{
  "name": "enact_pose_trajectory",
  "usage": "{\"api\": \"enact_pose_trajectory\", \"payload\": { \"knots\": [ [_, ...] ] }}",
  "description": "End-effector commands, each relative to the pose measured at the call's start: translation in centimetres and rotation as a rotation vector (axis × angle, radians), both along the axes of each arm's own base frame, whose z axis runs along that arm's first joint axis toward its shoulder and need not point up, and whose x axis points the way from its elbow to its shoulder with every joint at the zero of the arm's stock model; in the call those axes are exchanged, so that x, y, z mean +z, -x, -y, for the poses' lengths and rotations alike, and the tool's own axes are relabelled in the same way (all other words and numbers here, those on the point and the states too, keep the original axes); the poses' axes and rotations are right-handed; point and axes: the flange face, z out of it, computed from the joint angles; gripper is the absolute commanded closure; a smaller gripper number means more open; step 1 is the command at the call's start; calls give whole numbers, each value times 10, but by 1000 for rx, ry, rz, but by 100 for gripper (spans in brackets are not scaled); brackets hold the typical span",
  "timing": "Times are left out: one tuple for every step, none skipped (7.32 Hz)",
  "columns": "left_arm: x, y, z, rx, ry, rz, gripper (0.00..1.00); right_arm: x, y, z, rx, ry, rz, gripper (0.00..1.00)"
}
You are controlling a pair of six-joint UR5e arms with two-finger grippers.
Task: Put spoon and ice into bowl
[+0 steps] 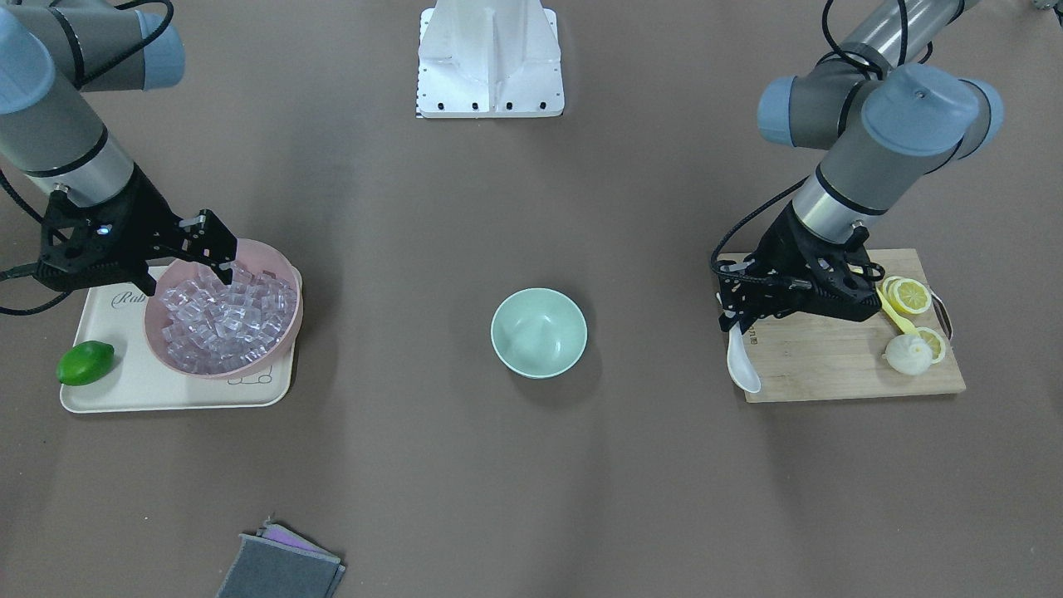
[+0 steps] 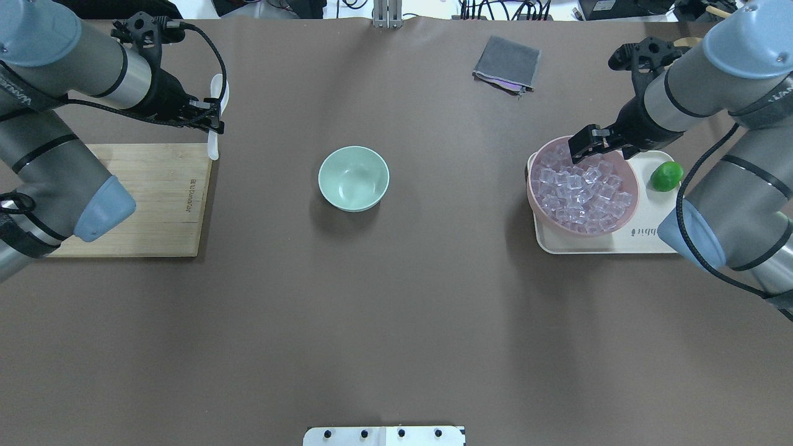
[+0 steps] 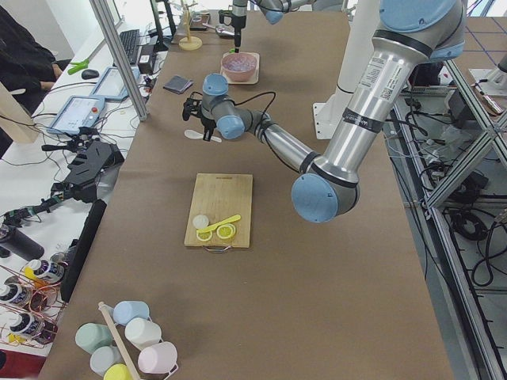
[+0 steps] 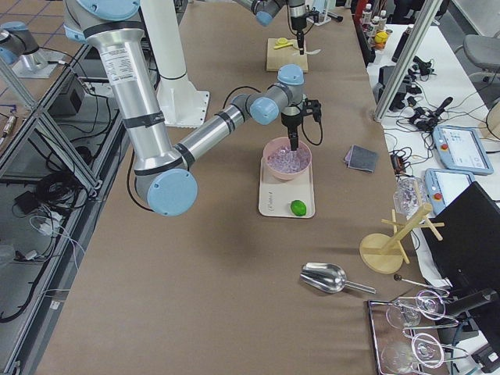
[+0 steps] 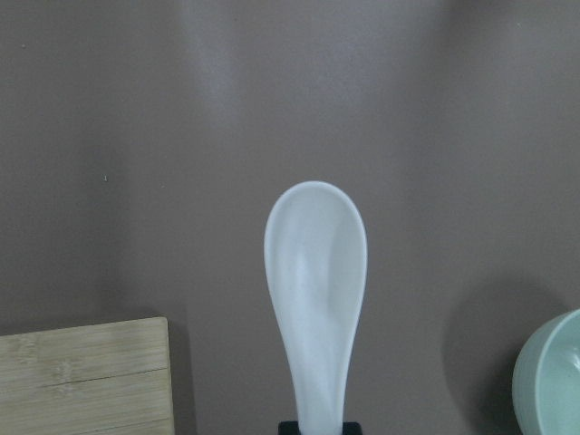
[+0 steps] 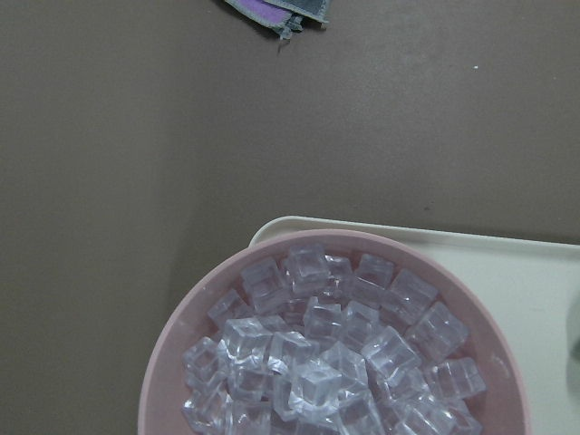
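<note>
Next, I reach down with my right gripper and close it on the topmost ice cube (image 1: pixel 232 317) (image 6: pixel 316 388) near the middle of the pink bowl.
My left gripper (image 1: pixel 735 320) is shut on the handle of the white spoon (image 1: pixel 742 365), which it holds at the edge of the wooden board, scoop pointing away from the wrist (image 5: pixel 315 290). The mint-green bowl (image 1: pixel 538 332) stands empty at the table's middle; its rim shows at the lower right of the left wrist view (image 5: pixel 553 381). My right gripper (image 1: pixel 217 266) hovers over the near rim of the pink bowl (image 1: pixel 286 266), jaws apart and empty. The pink bowl is full of clear ice cubes (image 6: pixel 335 362).
The pink bowl sits on a cream tray (image 1: pixel 166 390) with a lime (image 1: pixel 85 363). The cutting board (image 1: pixel 830 365) carries lemon slices (image 1: pixel 909 295), a yellow utensil (image 1: pixel 893 311) and a white peeled piece (image 1: pixel 909 355). Grey cloths (image 1: pixel 282 565) lie near the table's edge.
</note>
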Motion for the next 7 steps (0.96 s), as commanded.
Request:
{"api": "enact_pose_trajectory", "payload": {
  "knots": [
    [-11,-23,0,-1,-3,3,100,2,19,0,3,4,-16,6],
    [-17,-28,4,-14,2,1,100,8,24,1,-1,14,-26,6],
    [-22,-39,-1,-4,10,-9,100,16,27,5,1,15,-29,6],
    [-24,-44,-4,-2,8,-9,100,25,31,10,1,22,-35,6],
    [-23,-50,-7,-4,4,-2,100,33,36,17,4,22,-37,6],
    [-24,-56,-9,-5,-2,3,100,29,38,18,6,18,-32,9],
    [-27,-62,-12,-2,-7,1,100,35,39,21,7,25,-41,11]
  ]
}}
